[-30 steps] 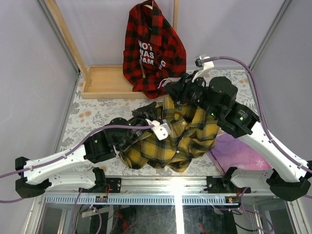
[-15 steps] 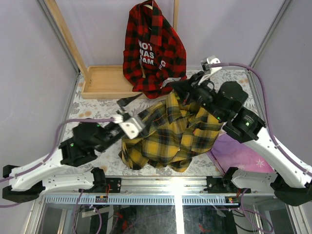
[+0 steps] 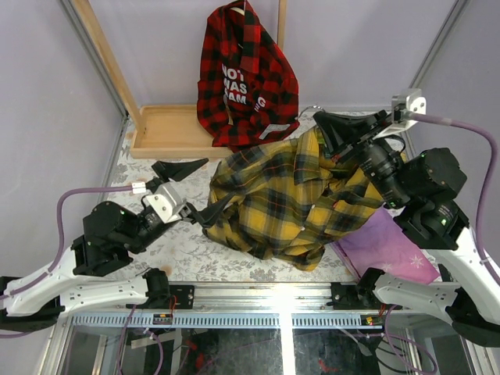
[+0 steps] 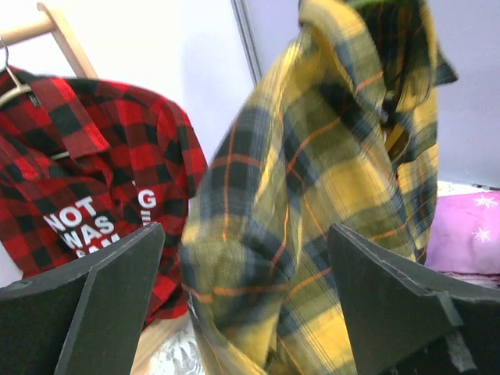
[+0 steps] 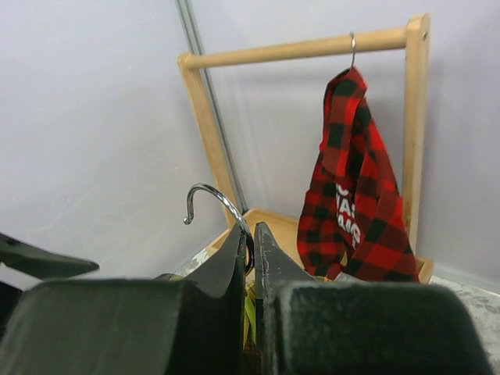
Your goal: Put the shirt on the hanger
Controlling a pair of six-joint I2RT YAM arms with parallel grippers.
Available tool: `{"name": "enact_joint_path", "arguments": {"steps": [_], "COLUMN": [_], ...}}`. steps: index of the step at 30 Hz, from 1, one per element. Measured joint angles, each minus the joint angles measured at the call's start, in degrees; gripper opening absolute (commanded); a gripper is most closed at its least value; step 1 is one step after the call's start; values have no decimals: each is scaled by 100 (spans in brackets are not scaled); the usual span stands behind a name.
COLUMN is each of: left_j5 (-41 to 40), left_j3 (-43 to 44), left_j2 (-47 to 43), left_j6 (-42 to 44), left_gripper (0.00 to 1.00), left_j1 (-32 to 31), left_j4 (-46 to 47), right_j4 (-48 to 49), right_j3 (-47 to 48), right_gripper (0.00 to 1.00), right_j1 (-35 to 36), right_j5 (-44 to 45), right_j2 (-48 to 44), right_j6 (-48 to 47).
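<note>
My left gripper needs to pinch the shirt's drooping shoulder (image 4: 238,266) and pull it away from the hook of the hanger to spread it, because the shirt's shoulder hangs down steeply from the hanger.
The yellow and dark plaid shirt (image 3: 285,199) hangs lifted over the table's middle, draped from the hanger. Only the hanger's metal hook (image 5: 212,197) and a sliver of its lime-green body between the fingers show in the right wrist view; the remainder is hidden inside the shirt. My right gripper (image 3: 332,131) is shut on the hook's neck, at the top of the shirt. Left of the shirt, my left gripper (image 3: 195,190) is open, one finger close to the cloth's edge. In the left wrist view the shirt (image 4: 312,172) hangs loose just beyond the spread fingers (image 4: 391,301).
A red-and-black plaid shirt with white lettering (image 3: 246,78) hangs on the wooden rack (image 3: 168,129) at the back. A purple cloth (image 3: 383,242) lies on the table at the right, under the right arm. Grey walls close in both sides.
My left gripper opened, let go of the shirt and drew back to the left. My right gripper shut on the hanger and rose to the right, lifting the shirt.
</note>
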Motion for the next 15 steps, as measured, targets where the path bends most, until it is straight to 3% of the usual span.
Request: {"name": "enact_joint_path", "arguments": {"steps": [15], "left_j5": [-1303], "left_j3": [-826], "left_j2": [-146], "left_j6": [-170], "left_gripper": [77], "left_j1": [0], "left_j4": [85], "right_j4": [0], "right_j3": [699], "right_gripper": [0], "right_j1": [0], "right_j5": [-129], "right_j2": [-26], "right_j6": [-192]}}
